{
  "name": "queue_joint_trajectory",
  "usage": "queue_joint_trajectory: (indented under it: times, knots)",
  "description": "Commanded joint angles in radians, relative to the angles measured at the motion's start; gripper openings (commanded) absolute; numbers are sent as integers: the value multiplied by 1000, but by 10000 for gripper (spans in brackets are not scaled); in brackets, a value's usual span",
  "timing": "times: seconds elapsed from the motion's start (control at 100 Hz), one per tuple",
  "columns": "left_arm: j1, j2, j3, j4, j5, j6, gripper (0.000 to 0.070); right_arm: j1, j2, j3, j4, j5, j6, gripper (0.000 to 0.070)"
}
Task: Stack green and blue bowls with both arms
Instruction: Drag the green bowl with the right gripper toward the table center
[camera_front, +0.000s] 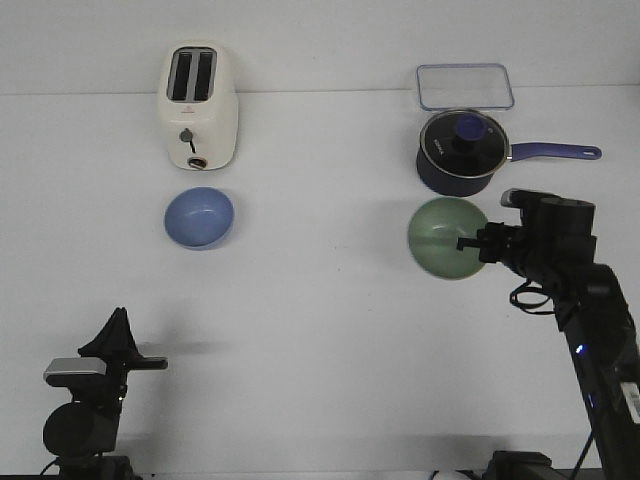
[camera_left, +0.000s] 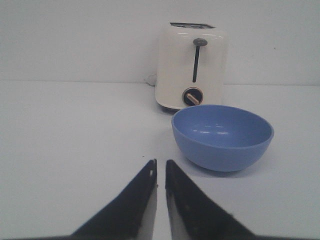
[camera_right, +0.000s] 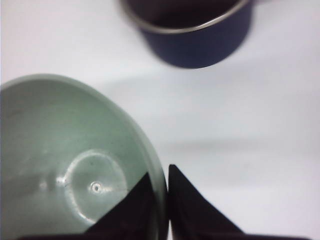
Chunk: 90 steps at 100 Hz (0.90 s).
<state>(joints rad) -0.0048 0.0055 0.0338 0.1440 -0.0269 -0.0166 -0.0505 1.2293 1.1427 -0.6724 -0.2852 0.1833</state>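
Note:
My right gripper will put the green bowl down on the open middle of the table's front half (camera_front: 340, 351).
The sage green bowl (camera_front: 440, 238) is at the right, just in front of the saucepan. My right gripper (camera_front: 468, 243) is shut on its right rim, one finger inside and one outside, as the right wrist view shows (camera_right: 159, 172). The green bowl (camera_right: 65, 160) looks tilted, its inside facing the front camera. The periwinkle blue bowl (camera_front: 199, 217) stands upright on the table in front of the toaster. My left gripper (camera_front: 119, 315) is shut and empty near the front left, well short of the blue bowl (camera_left: 222, 137); its tips (camera_left: 161, 161) point towards it.
A cream toaster (camera_front: 197, 108) stands behind the blue bowl, also in the left wrist view (camera_left: 192, 67). A dark navy saucepan (camera_front: 462, 150) with a glass lid and long handle sits behind the green bowl. A clear rectangular container (camera_front: 465, 87) lies at the back right.

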Motion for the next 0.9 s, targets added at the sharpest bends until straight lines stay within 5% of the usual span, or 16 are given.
queue_joint_trajectory:
  times: [0.0, 0.49, 0.89]
  knots:
    - [0, -2, -20, 14, 1, 1, 15, 45, -34, -35, -10, -7, -10, 0]
    - [0, -2, -20, 15, 1, -11, 15, 536, -82, -298, 111, 37, 148, 0]
    - [0, -2, -12, 16, 1, -307, 12, 698, 96, -300, 145, 134, 134, 0]
